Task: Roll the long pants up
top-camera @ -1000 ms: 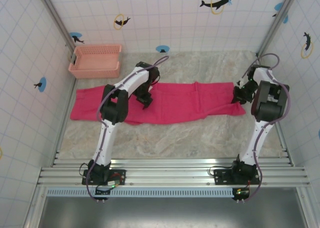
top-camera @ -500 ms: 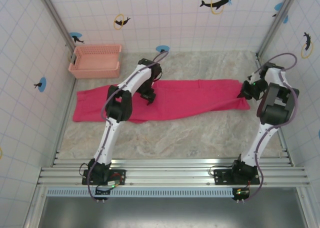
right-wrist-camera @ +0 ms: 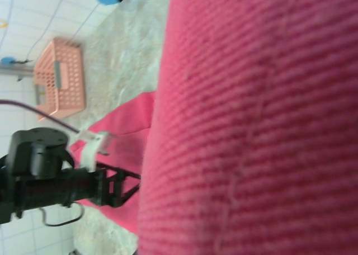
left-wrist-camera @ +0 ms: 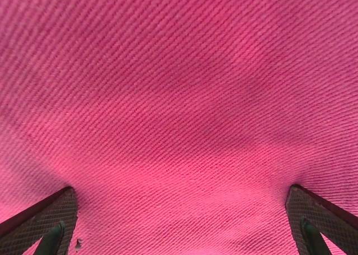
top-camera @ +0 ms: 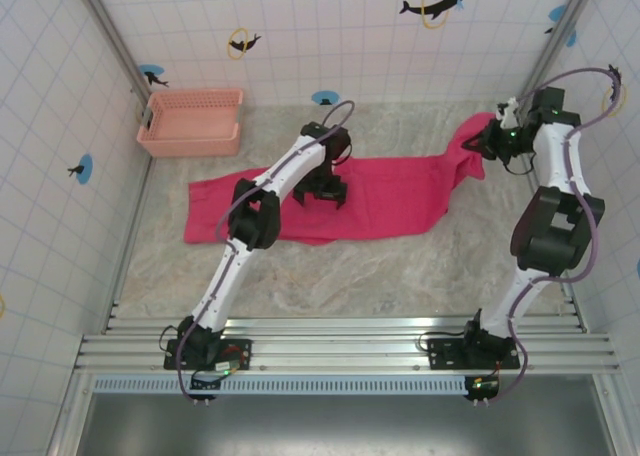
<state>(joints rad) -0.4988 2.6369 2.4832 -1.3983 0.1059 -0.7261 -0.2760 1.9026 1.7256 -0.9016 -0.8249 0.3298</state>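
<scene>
The robot's right gripper should release the raised pants end on the flat pants (top-camera: 246, 206) (right-wrist-camera: 109, 155) near their end by the basket.
The long pants (top-camera: 390, 201) lie as a magenta band across the marbled table, folded lengthwise. My left gripper (top-camera: 322, 194) presses down on the middle of the cloth. In the left wrist view its fingers (left-wrist-camera: 42, 221) stand wide apart and open on the pink weave (left-wrist-camera: 179, 98). At the back right, my right gripper (top-camera: 483, 142) is shut on the right end of the pants and holds it raised off the table. In the right wrist view the held cloth (right-wrist-camera: 257, 126) hides the fingers, and the left gripper (right-wrist-camera: 112, 188) shows further down the fabric.
A salmon-pink lattice basket (top-camera: 192, 121) stands at the back left corner, also in the right wrist view as the basket (right-wrist-camera: 60, 76). Tiled walls and metal posts close in the table. Bare marbled table (top-camera: 350, 276) lies in front of the pants.
The right gripper has risen and moved back with the pants' right end. The whole garment slid right, its left end away from the wall. The left gripper shifted right on the cloth.
</scene>
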